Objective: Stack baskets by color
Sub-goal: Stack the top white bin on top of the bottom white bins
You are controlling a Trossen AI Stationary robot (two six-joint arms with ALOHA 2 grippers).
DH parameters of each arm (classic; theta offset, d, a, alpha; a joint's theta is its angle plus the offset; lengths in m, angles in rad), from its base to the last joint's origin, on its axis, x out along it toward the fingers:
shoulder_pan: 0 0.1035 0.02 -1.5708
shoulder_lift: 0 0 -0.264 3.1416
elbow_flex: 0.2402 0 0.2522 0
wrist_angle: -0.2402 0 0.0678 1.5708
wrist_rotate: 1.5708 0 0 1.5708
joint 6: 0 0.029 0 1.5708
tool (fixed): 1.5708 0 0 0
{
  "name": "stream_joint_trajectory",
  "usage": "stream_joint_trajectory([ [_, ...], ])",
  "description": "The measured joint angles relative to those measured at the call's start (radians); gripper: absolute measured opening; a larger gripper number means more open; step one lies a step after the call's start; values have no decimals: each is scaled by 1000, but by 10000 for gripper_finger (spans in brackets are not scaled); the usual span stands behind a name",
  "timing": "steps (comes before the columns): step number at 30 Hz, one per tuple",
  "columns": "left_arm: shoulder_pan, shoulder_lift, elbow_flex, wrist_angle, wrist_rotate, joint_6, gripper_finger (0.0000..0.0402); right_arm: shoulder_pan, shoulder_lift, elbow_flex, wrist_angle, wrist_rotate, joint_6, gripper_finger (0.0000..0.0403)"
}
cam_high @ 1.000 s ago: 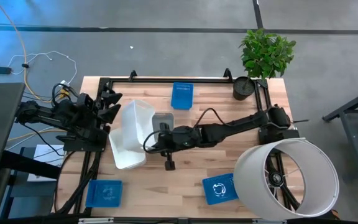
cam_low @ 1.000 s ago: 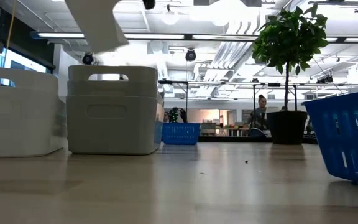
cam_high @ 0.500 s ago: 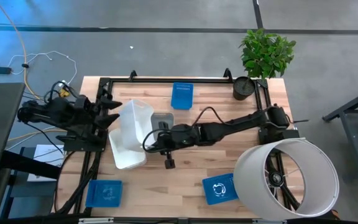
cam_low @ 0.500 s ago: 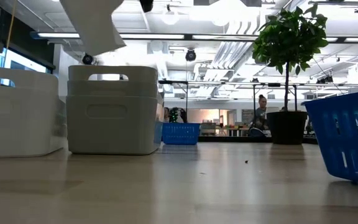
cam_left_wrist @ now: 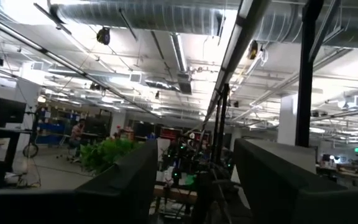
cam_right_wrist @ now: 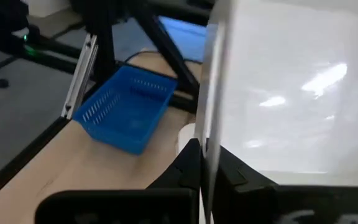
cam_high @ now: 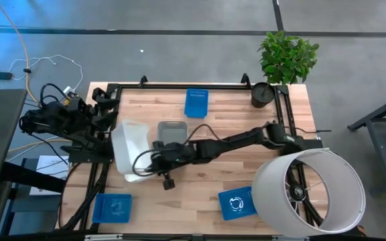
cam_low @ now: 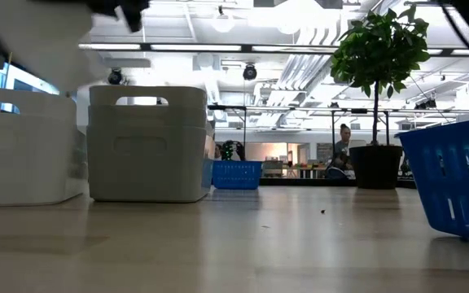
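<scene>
Next, my right gripper releases the white basket inside the other white basket (cam_high: 139, 152) that stands next to the grey basket.
My right gripper (cam_high: 150, 161) is shut on a white basket (cam_high: 126, 148), which it carries in the air over the table's left part. In the low view this basket is a white blur (cam_low: 23, 32) at the top left. Under it the rim of another white basket (cam_high: 135, 177) stands on the table. A grey basket (cam_high: 171, 132) sits beside them. One blue basket (cam_high: 196, 102) rests at the far edge, and two more (cam_high: 112, 207) (cam_high: 236, 203) at the near edge. My left gripper (cam_high: 103, 100) is drawn back at the far left, open and empty. My right gripper pinches one side wall of the white basket at its rim (cam_right_wrist: 211, 127), which stands edge-on between the two fingers. One finger (cam_right_wrist: 188, 163) is outside the wall and the other inside. The fingers reach in from the table's right, slanting down. The basket is lifted clear and tilted.
A big white cylinder (cam_high: 310, 194) with a wheel inside fills the near right corner. A black plant pot (cam_high: 263, 94) stands at the far right. A black frame (cam_high: 179, 86) runs along the far and left edges. Bare wood (cam_high: 246, 167) lies in the middle.
My right gripper has carried the white basket toward the table's left and near edges and a little down, and the basket has turned in the hold. My left arm has drawn back toward the far left corner, its gripper tipping upward, still open.
</scene>
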Motion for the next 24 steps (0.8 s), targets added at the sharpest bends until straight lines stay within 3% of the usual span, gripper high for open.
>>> stream_joint_trajectory([
  [8,0,1,0,-9,-28,5,200,-9,125,197,-250,-36,-85,0],
  [24,0,1,-1,-8,-30,4,200,-8,128,207,-479,36,-151,0],
])
